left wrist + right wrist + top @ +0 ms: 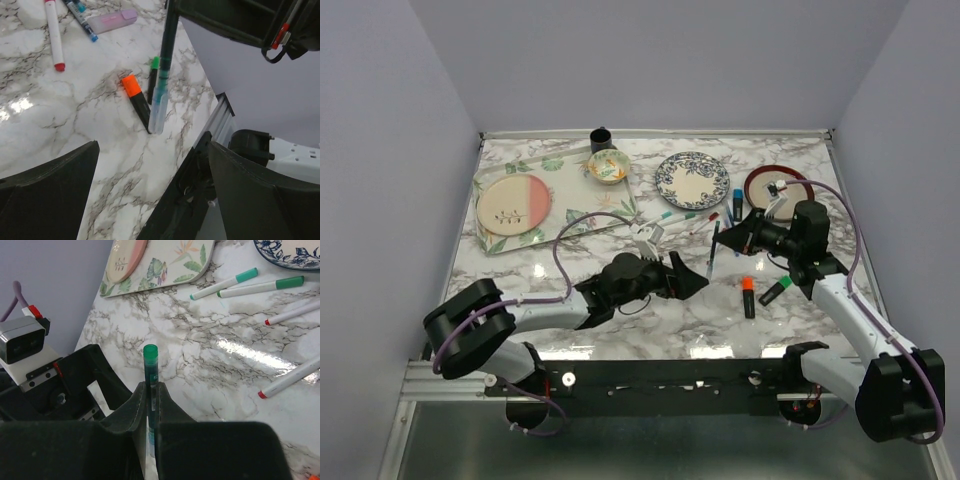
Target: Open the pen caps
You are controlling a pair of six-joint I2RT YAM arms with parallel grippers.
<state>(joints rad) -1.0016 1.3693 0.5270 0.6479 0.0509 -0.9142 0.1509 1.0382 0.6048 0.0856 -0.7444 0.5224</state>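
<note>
The robot's right gripper needs to set the dark green pen, now held nearly level above the marble, down on the bare marble (pixel 682 269) (pixel 207 407) next to the red-ended white pen.
My right gripper (pixel 151 390) is shut on a dark green pen (pixel 150 371). The pen is held nearly level, green end to the back, and its pale see-through cap (pixel 158 107) points to the front, clear of the marble. From above, the right gripper (pixel 725 240) holds the pen (pixel 713 255) just right of my left gripper (pixel 692 277). The left gripper (pixel 152 200) is open and empty, its fingers (pixel 50 175) wide apart and short of the pen. An orange-capped highlighter (pixel 136 97) and a green-capped one (pixel 153 80) lie beside the pen's lower end.
Loose white pens (pixel 225 283) with teal, green and red ends lie toward the back, with a lilac highlighter (pixel 112 21) and a blue one (pixel 737 203). A floral tray (pixel 560 165) with a pink plate (pixel 513 205), a bowl (pixel 608 167), a black cup (pixel 601 139) and two plates (pixel 692 180) stand behind.
</note>
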